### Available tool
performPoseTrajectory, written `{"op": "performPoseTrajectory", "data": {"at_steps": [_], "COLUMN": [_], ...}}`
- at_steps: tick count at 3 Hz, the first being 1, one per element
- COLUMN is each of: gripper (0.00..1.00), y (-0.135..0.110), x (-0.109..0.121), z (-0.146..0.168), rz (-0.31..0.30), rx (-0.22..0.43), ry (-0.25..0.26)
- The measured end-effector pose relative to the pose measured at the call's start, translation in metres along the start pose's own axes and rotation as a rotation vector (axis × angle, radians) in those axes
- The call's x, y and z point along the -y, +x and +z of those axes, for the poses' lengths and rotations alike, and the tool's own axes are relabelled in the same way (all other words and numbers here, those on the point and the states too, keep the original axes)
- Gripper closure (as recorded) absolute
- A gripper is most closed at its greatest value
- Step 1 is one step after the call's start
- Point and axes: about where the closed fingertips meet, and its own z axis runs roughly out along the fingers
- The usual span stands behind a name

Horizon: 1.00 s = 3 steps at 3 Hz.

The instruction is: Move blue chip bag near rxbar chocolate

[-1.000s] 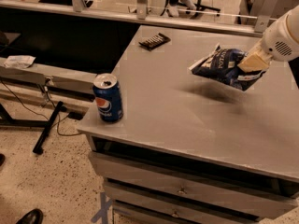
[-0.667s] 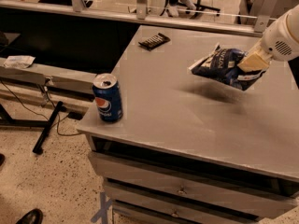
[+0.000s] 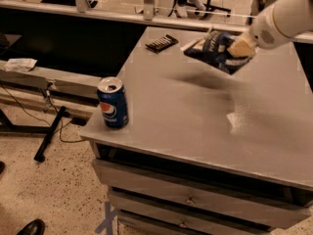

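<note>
The robot's gripper should release the blue chip bag by the grey table's far edge (image 3: 188,40), next to the rxbar chocolate.
The blue chip bag (image 3: 214,50) hangs in the air above the grey table (image 3: 195,121), tilted, with its shadow on the tabletop below it. My gripper (image 3: 238,49) is shut on the bag's right end, at the upper right of the view, with the white arm running off the right edge. The rxbar chocolate (image 3: 162,43), a small dark flat bar, lies on the table's far left part, a short way left of the bag.
A blue Pepsi can (image 3: 113,102) stands upright at the table's near left corner. Drawers (image 3: 195,199) sit under the tabletop. A low bench (image 3: 44,80) with a paper on it stands on the left. A glass partition runs behind the table.
The gripper has carried the bag up and to the left, towards the far side of the table and closer to the rxbar.
</note>
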Motion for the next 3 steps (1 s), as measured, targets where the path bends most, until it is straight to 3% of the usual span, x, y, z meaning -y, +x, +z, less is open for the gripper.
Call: {"op": "performPoseTrajectory", "data": {"at_steps": [2, 3], "gripper": [1.0, 1.0], "y": [-0.065, -0.085], "x": [0.041, 0.058], "z": [0.051, 0.098], "rz": [-0.02, 0.033], "rx": [0.122, 0.123], "ry": [0.104, 0.155]}}
